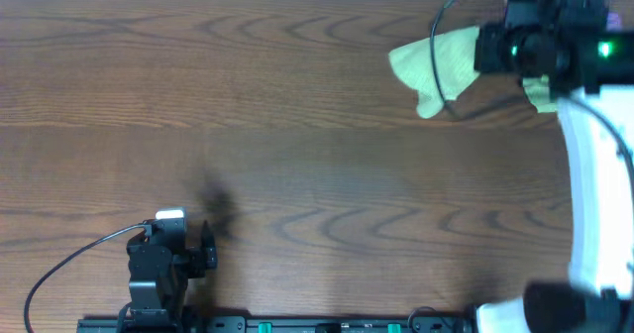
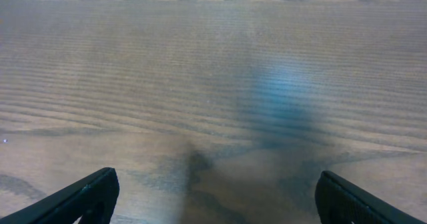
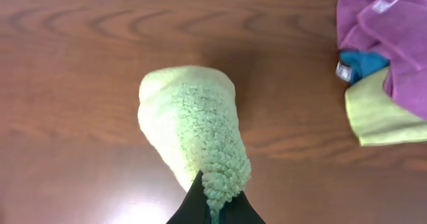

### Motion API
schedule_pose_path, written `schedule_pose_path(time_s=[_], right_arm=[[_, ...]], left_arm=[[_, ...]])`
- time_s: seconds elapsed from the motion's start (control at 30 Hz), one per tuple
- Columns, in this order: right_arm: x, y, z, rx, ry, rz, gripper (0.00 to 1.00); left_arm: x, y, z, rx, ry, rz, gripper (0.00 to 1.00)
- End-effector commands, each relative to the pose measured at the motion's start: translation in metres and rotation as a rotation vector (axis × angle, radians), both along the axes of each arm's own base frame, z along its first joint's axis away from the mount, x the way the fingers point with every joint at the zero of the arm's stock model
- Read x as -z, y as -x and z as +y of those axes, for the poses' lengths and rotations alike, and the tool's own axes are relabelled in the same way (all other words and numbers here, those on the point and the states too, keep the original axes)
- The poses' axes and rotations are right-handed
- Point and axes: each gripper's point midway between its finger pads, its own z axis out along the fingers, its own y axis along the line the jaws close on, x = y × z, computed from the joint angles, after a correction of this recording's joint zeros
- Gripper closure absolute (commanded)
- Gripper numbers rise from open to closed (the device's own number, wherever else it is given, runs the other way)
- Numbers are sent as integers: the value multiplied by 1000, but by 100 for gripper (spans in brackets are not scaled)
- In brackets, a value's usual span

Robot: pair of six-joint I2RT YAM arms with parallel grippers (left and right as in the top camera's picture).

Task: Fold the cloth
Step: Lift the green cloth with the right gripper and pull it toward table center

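The robot's right gripper needs to release the lime green cloth across the wood seam (image 1: 384, 140) (image 3: 173, 175) near the table's middle.
The cloth (image 1: 434, 67), light lime green and fluffy, is bunched up at the far right of the table. My right gripper (image 3: 213, 209) is shut on one end of it. In the right wrist view the cloth (image 3: 190, 124) trails away from the closed jaws in a narrow roll over the wood. From overhead the right gripper (image 1: 492, 52) is mostly hidden under its wrist. My left gripper (image 1: 174, 236) rests at the near left edge, far from the cloth. Its jaws (image 2: 217, 184) stand open over bare wood.
A purple cloth (image 3: 387, 31) lies bunched with a teal piece (image 3: 361, 64) and a yellower green cloth (image 3: 380, 111), just right of the held cloth. The right arm's white link (image 1: 594, 194) runs down the right side. Cables trail from both arms.
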Motion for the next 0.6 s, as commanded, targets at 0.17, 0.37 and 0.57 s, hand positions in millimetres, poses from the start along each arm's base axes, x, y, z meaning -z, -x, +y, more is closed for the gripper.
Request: schedule_pose_path(time_s=[0.17, 0.37, 0.57], right_arm=[[61, 68, 36, -108, -84, 104, 99], [102, 92, 59, -137, -127, 214, 99], [96, 95, 85, -207, -103, 176, 99]], left_arm=[[11, 5, 3, -16, -3, 39, 5], [11, 5, 3, -16, -3, 39, 5], [11, 5, 3, -16, -3, 39, 5]])
